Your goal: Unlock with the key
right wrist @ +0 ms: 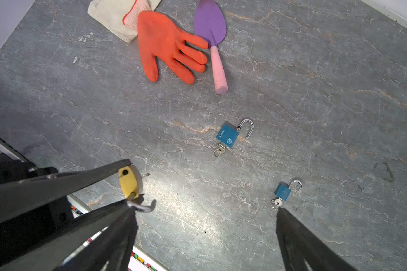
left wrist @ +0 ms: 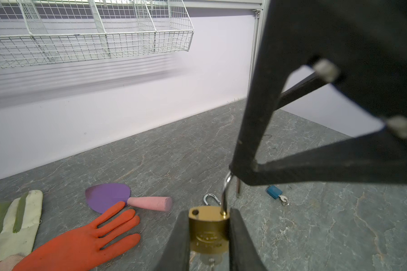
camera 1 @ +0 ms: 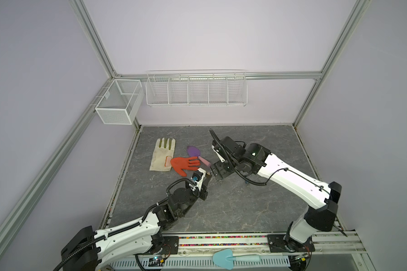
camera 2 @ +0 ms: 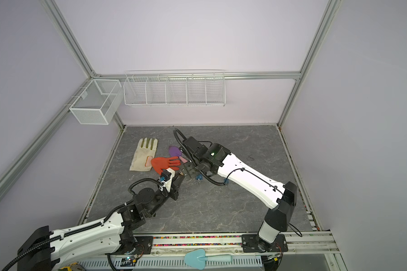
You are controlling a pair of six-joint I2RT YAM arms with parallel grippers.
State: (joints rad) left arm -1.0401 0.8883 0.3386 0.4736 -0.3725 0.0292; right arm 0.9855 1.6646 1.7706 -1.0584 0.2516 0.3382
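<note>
My left gripper has the brass padlock. I need to set it down with that gripper on the grey table [camera 1: 198, 201] between the orange glove and the table's near edge. The padlock is now at mid-table.
My left gripper [left wrist: 209, 231] is shut on the body of a brass padlock [left wrist: 208, 228]. The padlock's shackle [left wrist: 224, 199] is swung out, leaving one hole in the body empty. A silver key [left wrist: 211, 261] sticks out under the body. My right gripper [right wrist: 206, 209] stands wide open just beyond it, with one finger [left wrist: 249, 131] touching the shackle's bend [right wrist: 143, 206]. In a top view the two grippers meet mid-table, the left gripper [camera 1: 206, 176] next to the right gripper [camera 1: 214, 176].
Two blue padlocks [right wrist: 228, 136] [right wrist: 283, 192] lie on the grey table [right wrist: 315, 93], shackles open and keys in. Further back lie an orange glove [right wrist: 165, 44], a cream glove [right wrist: 113, 14] and a purple trowel [right wrist: 209, 25]. Wire baskets [camera 1: 195, 89] hang on the back wall.
</note>
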